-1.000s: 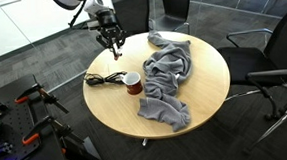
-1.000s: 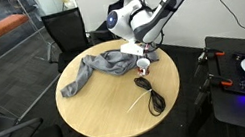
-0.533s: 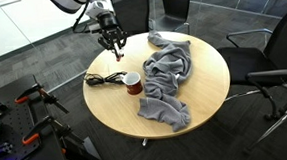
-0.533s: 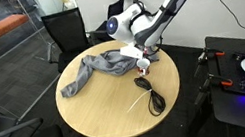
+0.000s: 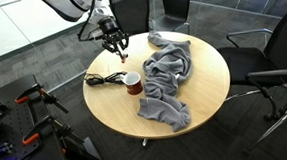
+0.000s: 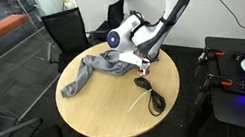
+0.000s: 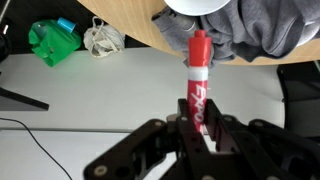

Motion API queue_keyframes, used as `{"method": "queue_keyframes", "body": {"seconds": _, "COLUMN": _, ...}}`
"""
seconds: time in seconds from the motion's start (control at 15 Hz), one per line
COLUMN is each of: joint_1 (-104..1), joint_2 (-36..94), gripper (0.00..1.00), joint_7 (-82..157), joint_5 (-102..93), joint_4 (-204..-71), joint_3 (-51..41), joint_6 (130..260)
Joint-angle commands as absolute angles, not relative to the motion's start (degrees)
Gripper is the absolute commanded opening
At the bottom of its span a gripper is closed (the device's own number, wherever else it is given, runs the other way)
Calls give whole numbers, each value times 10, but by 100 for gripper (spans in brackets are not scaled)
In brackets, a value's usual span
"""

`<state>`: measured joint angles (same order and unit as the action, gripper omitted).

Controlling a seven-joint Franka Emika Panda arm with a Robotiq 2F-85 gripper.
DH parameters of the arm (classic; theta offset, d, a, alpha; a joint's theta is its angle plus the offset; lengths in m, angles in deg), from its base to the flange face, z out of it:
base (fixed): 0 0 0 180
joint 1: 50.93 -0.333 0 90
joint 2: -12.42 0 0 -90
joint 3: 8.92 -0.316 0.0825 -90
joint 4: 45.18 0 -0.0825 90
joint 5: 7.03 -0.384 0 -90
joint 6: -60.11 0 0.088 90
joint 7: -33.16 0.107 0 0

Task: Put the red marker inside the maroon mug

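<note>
Next, I need to move the red marker over and down to the maroon mug's open top (image 5: pixel 132 79) (image 7: pixel 198 4), which is between the black cable and grey cloth; it's too early to open my gripper.
My gripper (image 7: pixel 197 125) is shut on the red marker (image 7: pixel 196 75), which sticks straight out from between the jaws with its tip towards the table edge. In an exterior view the gripper (image 5: pixel 115 44) hangs above the far left part of the round table, up and left of the maroon mug (image 5: pixel 133 84). In an exterior view the gripper (image 6: pixel 141 57) sits just above the mug (image 6: pixel 144 66). The mug's pale inside (image 7: pixel 196 5) shows at the top of the wrist view, beyond the marker tip.
A grey cloth (image 5: pixel 168 76) lies crumpled beside the mug and also shows in an exterior view (image 6: pixel 101 64). A coiled black cable (image 5: pixel 104 79) lies on the wooden table (image 5: pixel 200 102). Black chairs (image 5: pixel 277 57) stand around. A green object (image 7: pixel 55 42) lies on the floor.
The arm has lowered and shifted slightly towards the mug with the marker still held. The mug, cloth and cable have not moved.
</note>
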<state>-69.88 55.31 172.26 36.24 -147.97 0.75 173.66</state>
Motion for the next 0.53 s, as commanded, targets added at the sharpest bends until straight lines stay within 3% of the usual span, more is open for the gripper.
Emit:
{"method": "queue_keyframes", "body": {"seconds": 0.0, "joint_1": -692, "joint_2": 568, "gripper": 5, "joint_7": 1746, "joint_5": 384, "joint_4": -1464, "joint_3": -5, "joint_6": 1710}}
{"method": "queue_keyframes", "body": {"seconds": 0.47, "joint_1": -686, "joint_2": 595, "gripper": 5, "joint_7": 1747, "joint_5": 384, "joint_4": -1458, "joint_3": -10, "joint_6": 1703}}
